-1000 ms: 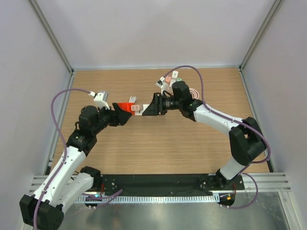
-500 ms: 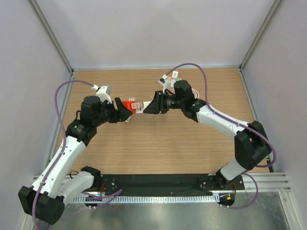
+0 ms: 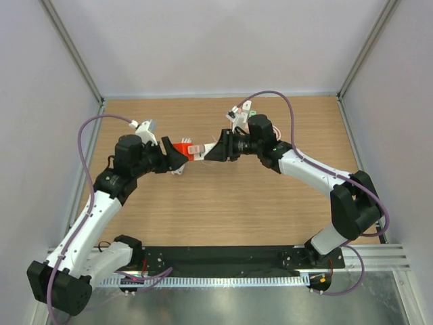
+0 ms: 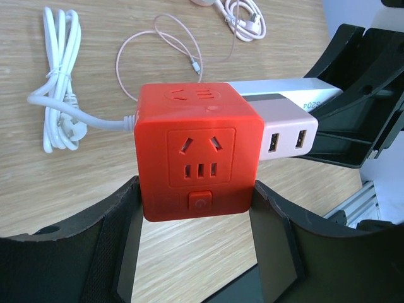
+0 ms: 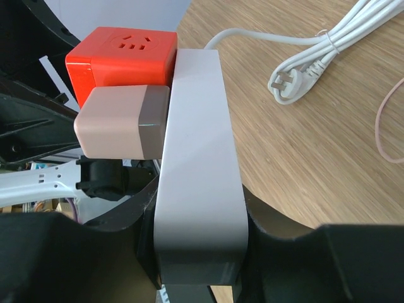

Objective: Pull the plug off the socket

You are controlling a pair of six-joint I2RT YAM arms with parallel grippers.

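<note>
The fingers of my left gripper hold only the red cube socket's lower edge, so next I open them, move in and grip its sides (image 4: 141, 158) deeper before I pull the plug.
The red cube socket (image 3: 179, 149) hangs above the table between both arms. My left gripper (image 4: 196, 192) is shut on its lower sides, and the outlet face (image 4: 199, 151) looks at the camera. A white plug block (image 5: 199, 158) lies flat against the cube's side (image 5: 120, 53). My right gripper (image 5: 199, 211) is shut on this plug. A pink-and-grey USB adapter (image 4: 287, 136) also sits on that side of the cube. In the top view the right gripper (image 3: 211, 152) stays apart from the left gripper (image 3: 174, 157), holding the white plug right of the cube.
The socket's white cord runs to a bundled coil (image 4: 57, 95) on the wooden table (image 3: 223, 203). A thin pink cable (image 4: 164, 44) and another white cable bundle (image 4: 243, 19) lie farther back. Grey walls enclose the table.
The left arm has turned and drawn in toward the middle. The right gripper has shifted slightly right. Cube and white plug still touch.
</note>
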